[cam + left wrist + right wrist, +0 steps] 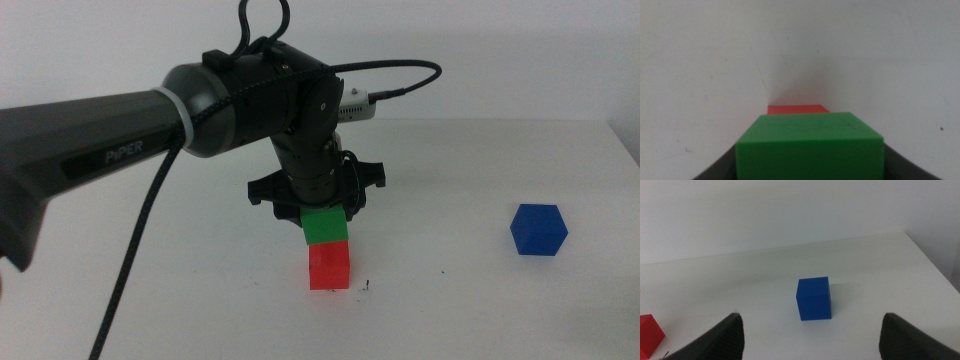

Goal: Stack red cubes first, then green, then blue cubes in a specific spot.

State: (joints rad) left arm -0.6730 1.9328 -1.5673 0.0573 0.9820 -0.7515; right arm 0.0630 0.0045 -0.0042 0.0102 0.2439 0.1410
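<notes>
Next, I let go of the green cube with my left gripper squarely on top of the red cube (327, 240) (802, 134) beside the black scribble marks.
The red cube (329, 266) sits on the white table next to tiny black scribble marks (365, 285). The green cube (325, 226) is held just above it, shifted slightly left. My left gripper (318, 205) reaches down from above and is shut on the green cube (810, 150); in the left wrist view a strip of the red cube (797, 109) shows beyond it. The blue cube (538, 229) lies alone at the right. My right gripper (812, 330) is open and empty, a short way back from the blue cube (813, 298), and is out of the middle view.
The left arm's thick grey body (100, 150) and its cable (135, 260) cross the left half of the middle view. The table's far edge (500, 122) meets a white wall. The table's right edge (935, 262) lies beyond the blue cube.
</notes>
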